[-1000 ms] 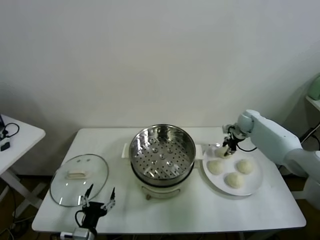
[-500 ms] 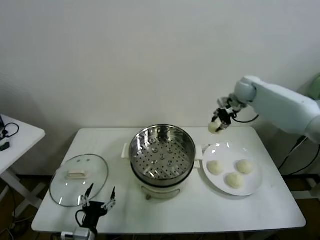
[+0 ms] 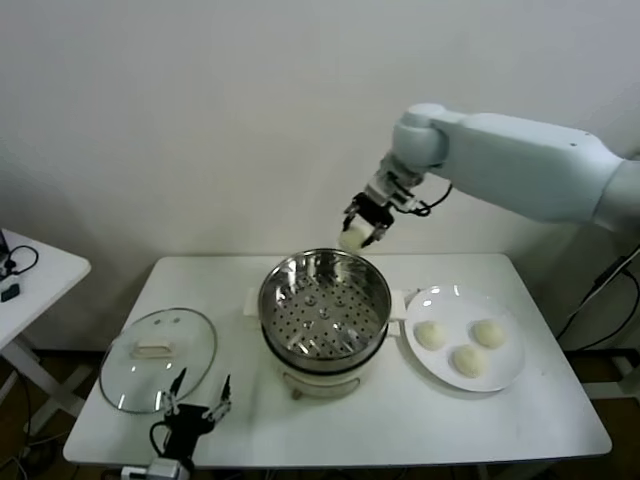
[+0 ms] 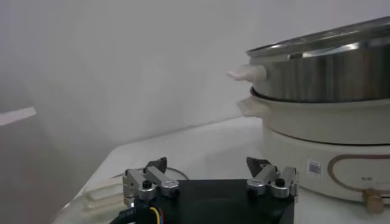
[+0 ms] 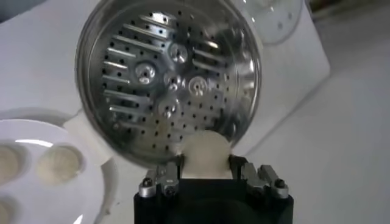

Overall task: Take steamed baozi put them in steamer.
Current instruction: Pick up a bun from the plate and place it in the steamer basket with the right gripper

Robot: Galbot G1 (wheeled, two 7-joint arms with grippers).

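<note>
Next, I release the baozi from my right gripper on the far part of the perforated tray (image 3: 327, 282) (image 5: 196, 114), inside the back side of the steamer.
My right gripper (image 3: 356, 231) hangs in the air above the far rim of the steamer (image 3: 325, 305), shut on one cream-white baozi (image 3: 352, 238). In the right wrist view that baozi (image 5: 206, 155) sits squeezed between the fingers, with the steamer's perforated tray (image 5: 167, 82) below it and nothing on the tray. Three more baozi (image 3: 431, 334) (image 3: 489, 332) (image 3: 467, 359) lie on the white plate (image 3: 508, 377) to the right of the steamer. My left gripper (image 3: 199, 400) is parked open near the table's front edge, beside the glass lid.
A glass lid (image 3: 158, 357) lies flat on the table left of the steamer. The steamer's white base and side handle (image 4: 247, 73) stand close to my left gripper (image 4: 209, 173). A second small table (image 3: 30, 275) stands at the far left.
My right gripper lifted one baozi off the plate and carried it up and left, from over the plate's far-left part to above the steamer's far rim. The left arm stayed still.
</note>
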